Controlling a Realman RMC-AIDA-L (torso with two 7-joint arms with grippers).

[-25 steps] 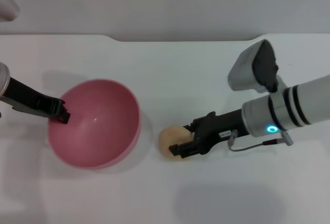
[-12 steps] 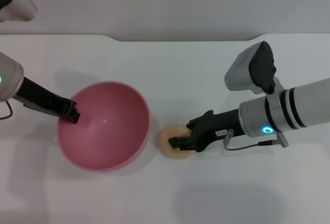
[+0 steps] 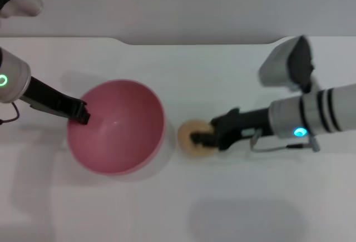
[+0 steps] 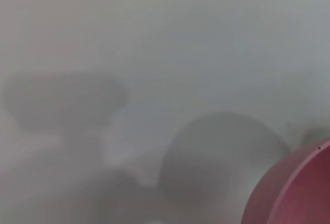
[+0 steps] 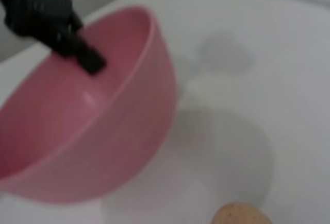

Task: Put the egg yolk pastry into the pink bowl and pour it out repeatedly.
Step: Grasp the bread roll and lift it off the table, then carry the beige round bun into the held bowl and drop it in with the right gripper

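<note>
My left gripper is going to let go of the pink bowl on the white table (image 3: 212,148) under the black fingers of my right gripper.
The pink bowl (image 3: 125,142) is held above the white table at the left, empty and tilted a little. My left gripper (image 3: 82,113) is shut on its left rim, one black finger inside the wall. The bowl also shows in the right wrist view (image 5: 118,131), with that finger (image 5: 85,54) over its rim, and its outer wall shows in the left wrist view (image 4: 294,193). The egg yolk pastry (image 3: 189,136) is just right of the bowl. My right gripper (image 3: 201,138) is shut on it from the right. The pastry's top shows in the right wrist view (image 5: 242,216).
The white table (image 3: 183,75) ends at a back edge against a grey wall (image 3: 178,3). A narrow gap separates the bowl's right rim from the pastry.
My left gripper has shifted the bowl to the right. My right gripper has closed in on the pastry and carried it farther back and slightly right.
</note>
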